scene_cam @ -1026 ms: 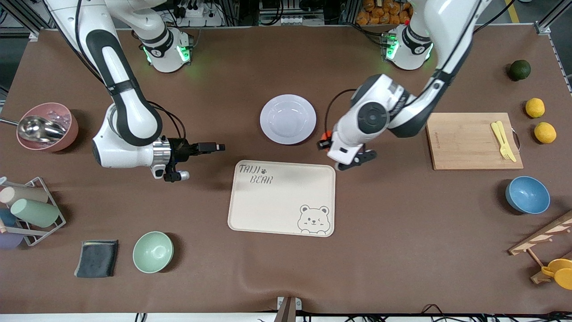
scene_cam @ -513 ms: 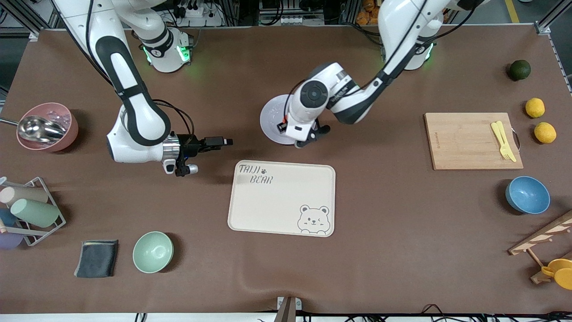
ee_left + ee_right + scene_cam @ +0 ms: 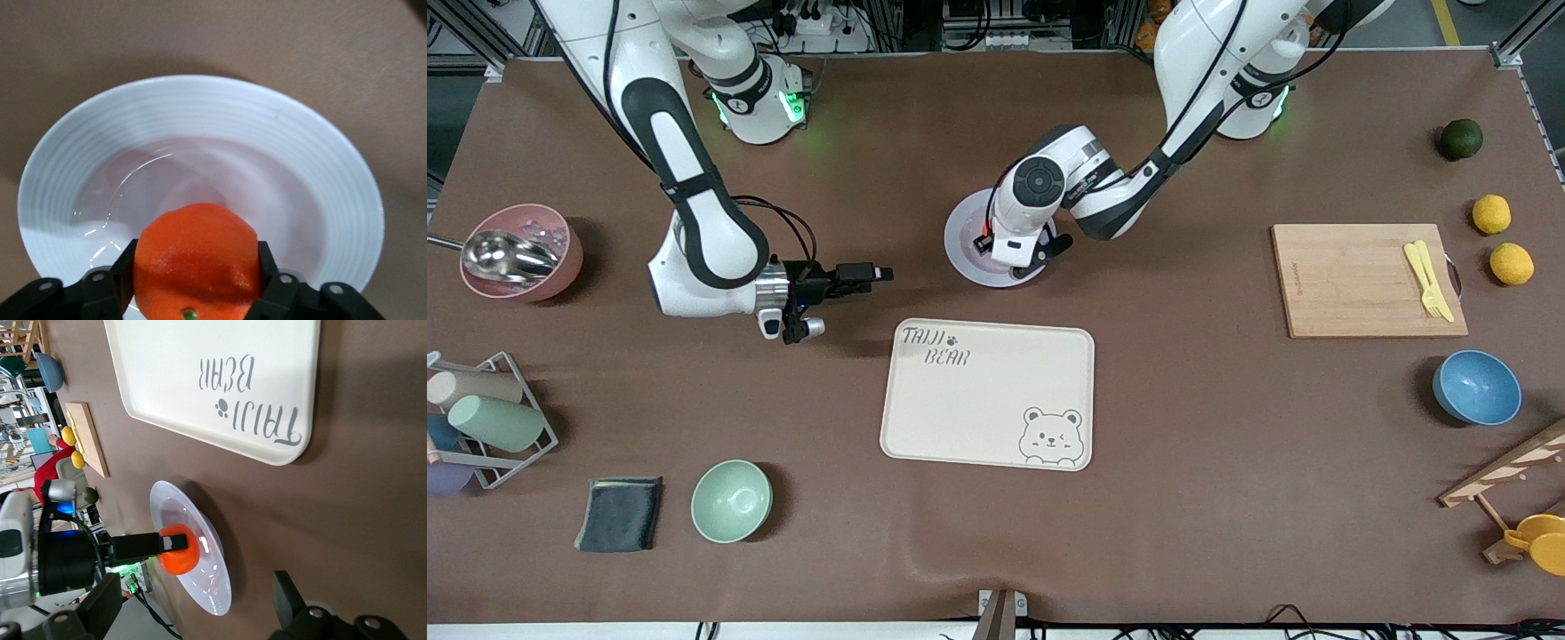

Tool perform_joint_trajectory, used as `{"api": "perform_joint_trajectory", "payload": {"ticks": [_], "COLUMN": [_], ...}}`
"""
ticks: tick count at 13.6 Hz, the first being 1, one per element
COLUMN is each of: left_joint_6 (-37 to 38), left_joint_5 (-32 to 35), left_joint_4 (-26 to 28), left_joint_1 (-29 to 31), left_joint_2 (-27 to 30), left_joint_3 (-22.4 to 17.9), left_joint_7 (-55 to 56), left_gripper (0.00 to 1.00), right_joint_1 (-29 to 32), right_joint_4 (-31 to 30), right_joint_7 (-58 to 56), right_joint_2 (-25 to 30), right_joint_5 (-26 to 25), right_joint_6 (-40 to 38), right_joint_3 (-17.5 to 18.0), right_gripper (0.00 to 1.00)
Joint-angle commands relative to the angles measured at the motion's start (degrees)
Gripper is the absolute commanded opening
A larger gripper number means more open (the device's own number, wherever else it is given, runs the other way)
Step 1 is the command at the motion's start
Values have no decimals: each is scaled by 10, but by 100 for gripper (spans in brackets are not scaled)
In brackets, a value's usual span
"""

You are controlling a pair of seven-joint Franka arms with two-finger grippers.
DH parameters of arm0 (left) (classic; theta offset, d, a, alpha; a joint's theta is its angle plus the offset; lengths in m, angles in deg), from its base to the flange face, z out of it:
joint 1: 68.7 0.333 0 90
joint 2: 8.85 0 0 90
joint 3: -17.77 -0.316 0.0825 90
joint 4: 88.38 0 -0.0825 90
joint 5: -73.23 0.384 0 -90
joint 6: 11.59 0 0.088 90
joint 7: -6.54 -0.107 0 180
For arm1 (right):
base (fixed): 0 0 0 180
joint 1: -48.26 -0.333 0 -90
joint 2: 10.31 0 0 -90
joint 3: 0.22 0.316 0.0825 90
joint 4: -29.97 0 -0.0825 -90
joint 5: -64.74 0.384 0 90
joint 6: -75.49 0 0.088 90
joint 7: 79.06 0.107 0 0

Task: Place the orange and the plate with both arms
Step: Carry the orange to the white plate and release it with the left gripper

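Next, my right gripper grips the pale plate's rim (image 3: 947, 244) (image 3: 227, 595) on the side that faces the pink bowl and is away from the wooden board.
The pale plate (image 3: 963, 253) lies on the brown table, farther from the front camera than the cream bear tray (image 3: 987, 396). My left gripper (image 3: 1021, 260) hangs over the plate's sunken centre (image 3: 200, 173), shut on the orange (image 3: 197, 257). Black fingers (image 3: 120, 270) press both of its sides. The left hand hides the orange in the front view. From the right wrist the orange (image 3: 179, 550) shows low at the middle of the plate (image 3: 208, 581); whether it touches I cannot tell. My right gripper (image 3: 874, 272) is open and empty, level with the table, pointing at the plate from the right arm's end.
A wooden board (image 3: 1352, 280) with a yellow fork (image 3: 1427, 277), two lemons (image 3: 1491, 213), a dark green fruit (image 3: 1461, 139) and a blue bowl (image 3: 1476, 388) lie toward the left arm's end. A pink bowl (image 3: 520, 251), a cup rack (image 3: 489, 418), a dark cloth (image 3: 620, 513) and a mint bowl (image 3: 731, 500) lie toward the right arm's end.
The left arm carried the orange from beside the tray's corner to over the plate's centre. The right gripper crept a little toward the plate, still open.
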Motion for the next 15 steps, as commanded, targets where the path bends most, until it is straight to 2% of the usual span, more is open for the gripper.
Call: {"api": "perform_joint_trajectory", "payload": {"ticks": [1,4,8,13,15], "left_joint_6": [-6,5,76,183,231], "left_joint_5": [10,10,55,161,163], "left_joint_4": [1,0,-35,-157,-193], "left_joint_1": [4,22,105,201,231], "left_joint_2": [17,82,181,191,191], "left_joint_3": [-5,-5,-5,-4,-3], "left_joint_7": [19,51,44,-27,-108], "left_gripper": [100,100,100,100,100], "right_joint_1": [-25,-38,-82,-98,-121], "right_joint_4": [-16,-22,-37,-48,-48], "right_joint_7": [-14,-15,-24,-71,-72], "right_joint_2": [7,5,5,-24,-32], "right_joint_5": [33,43,97,144,156], "right_joint_6": [15,34,70,75,105], "right_joint_3": [-5,-4,-4,-4,-4], "right_gripper": [100,99,93,85,83]}}
